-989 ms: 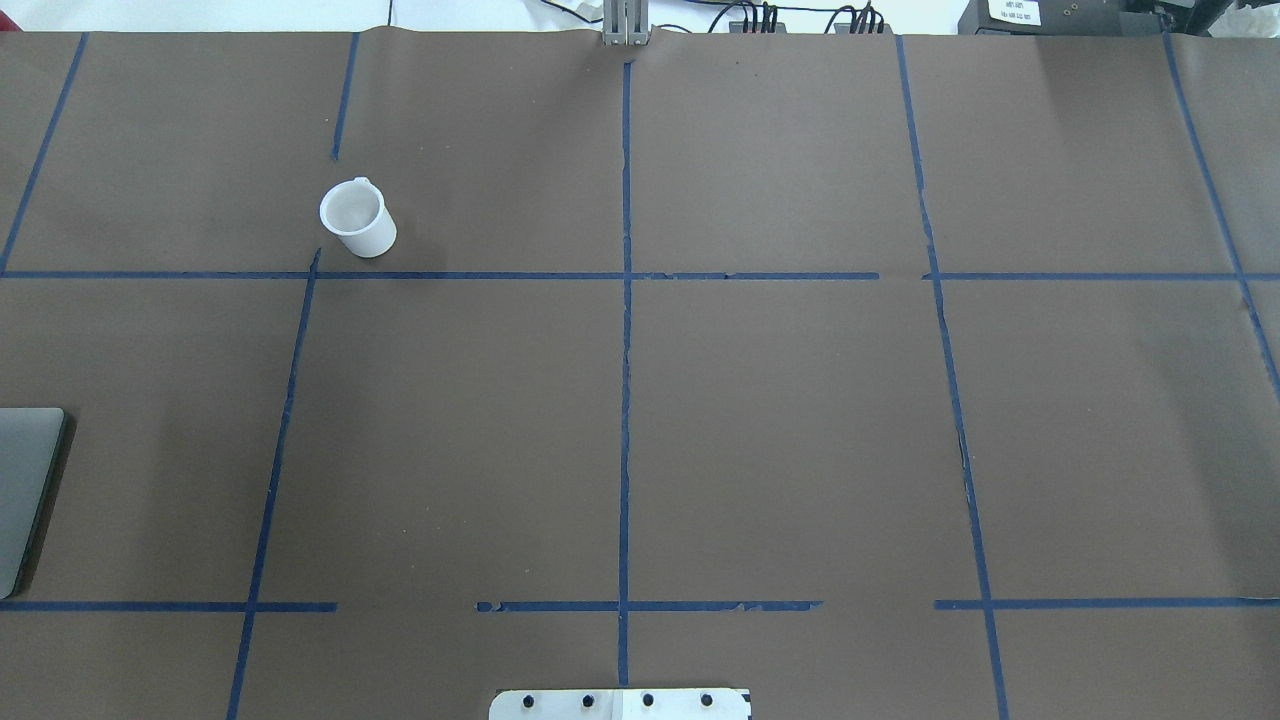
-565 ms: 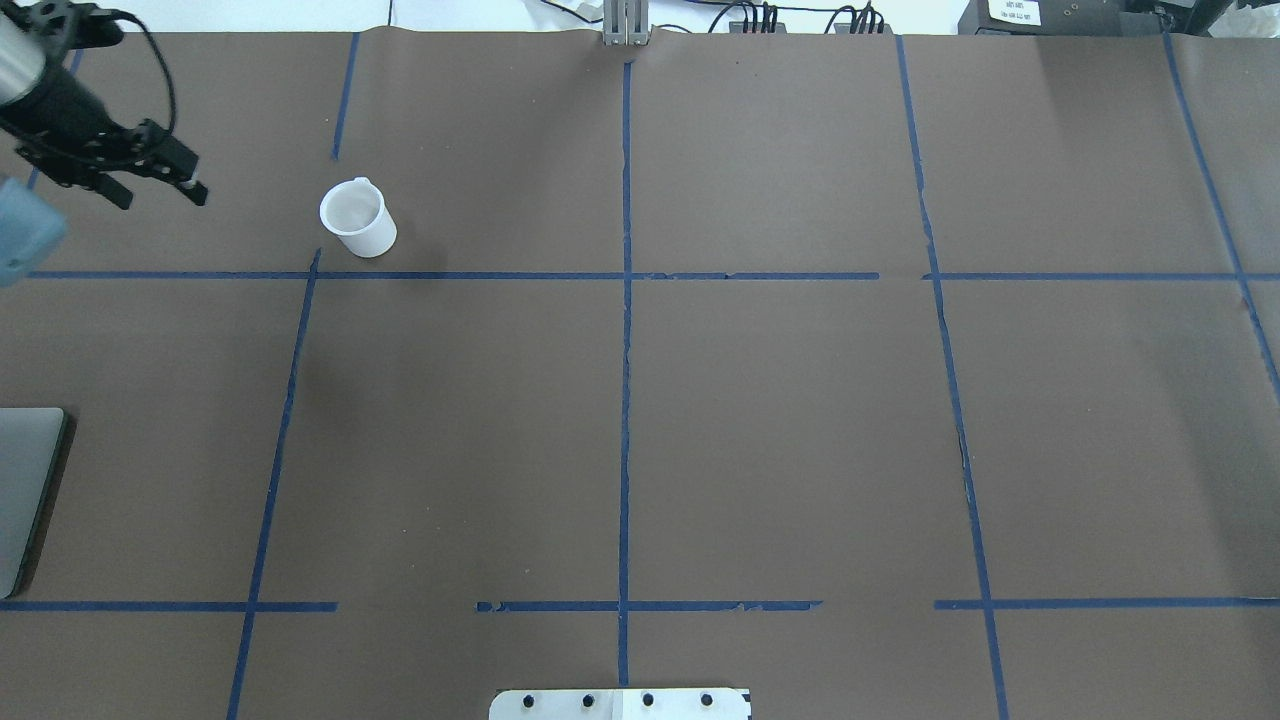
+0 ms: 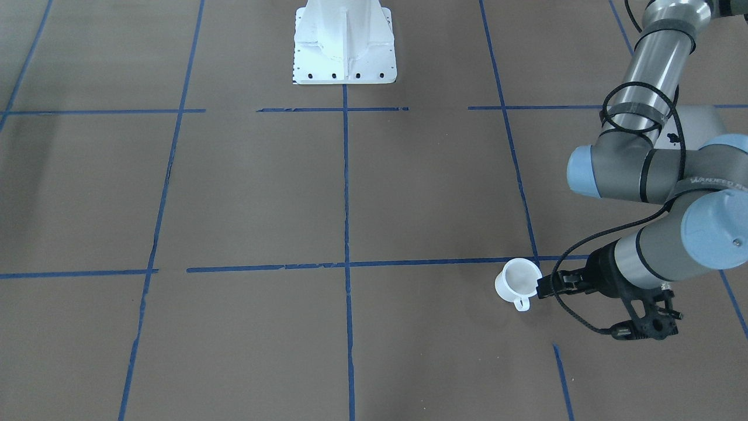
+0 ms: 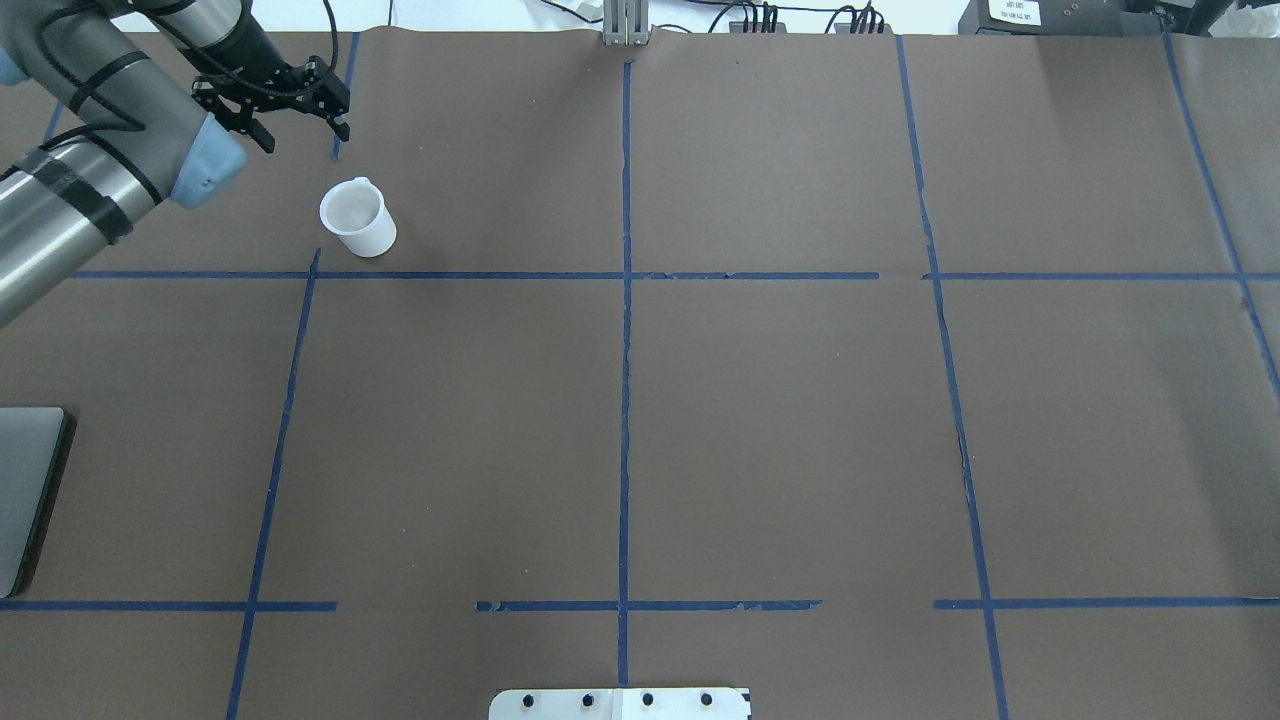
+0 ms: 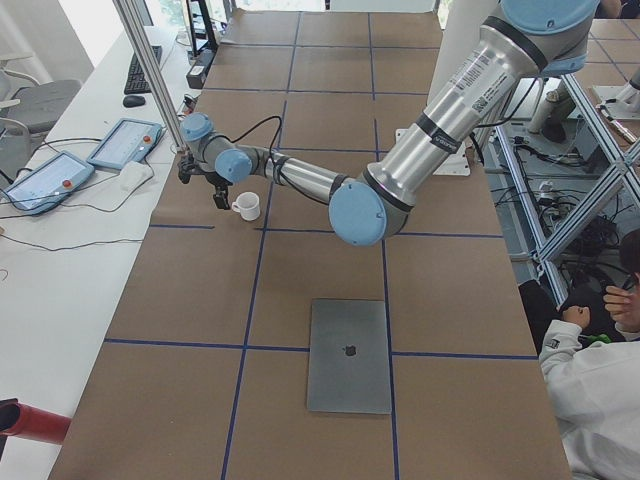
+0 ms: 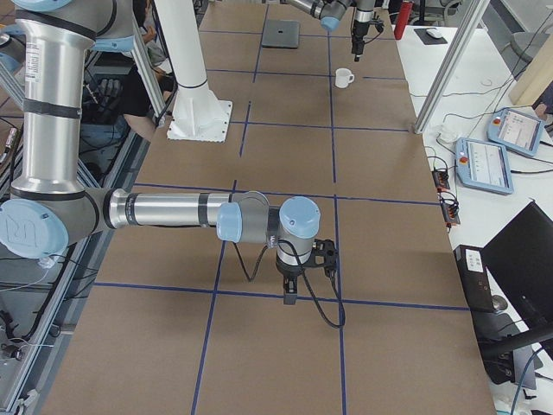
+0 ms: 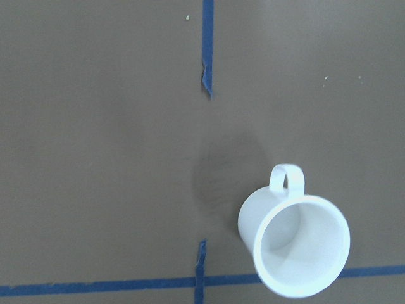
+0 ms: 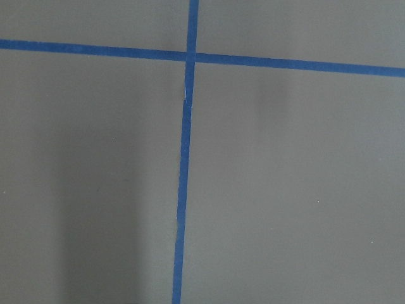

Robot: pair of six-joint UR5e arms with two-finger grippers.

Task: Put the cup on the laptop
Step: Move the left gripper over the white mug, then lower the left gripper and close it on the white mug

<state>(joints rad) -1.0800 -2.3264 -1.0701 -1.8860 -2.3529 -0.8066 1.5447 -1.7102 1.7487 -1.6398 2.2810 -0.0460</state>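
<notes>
My left gripper should next move to the handle [image 3: 522,305] [image 7: 288,176] of the small white cup and close there.
The small white cup [image 4: 355,217] stands upright on the brown table cover at the far left, handle toward the far edge. It also shows in the front view [image 3: 517,279], the left side view [image 5: 246,205], the right side view [image 6: 344,78] and the left wrist view [image 7: 294,244]. My left gripper [image 4: 340,128] hangs above the table just beyond the cup, apart from it; its fingers are open and empty. The silver-grey laptop [image 5: 349,355] lies closed at the table's left end [image 4: 20,500]. My right gripper [image 6: 289,298] hovers over bare table, open and empty.
The white robot base plate [image 3: 345,41] sits at the near middle edge. Blue tape lines [image 4: 625,300] grid the cover. Two teach pendants [image 5: 125,143] lie on the side bench behind a metal post [image 5: 150,70]. A person [image 5: 600,380] sits beside the table.
My left arm has come into the overhead view from the left and swung toward the far edge, ending just beyond the cup. The cup and the laptop have not moved.
</notes>
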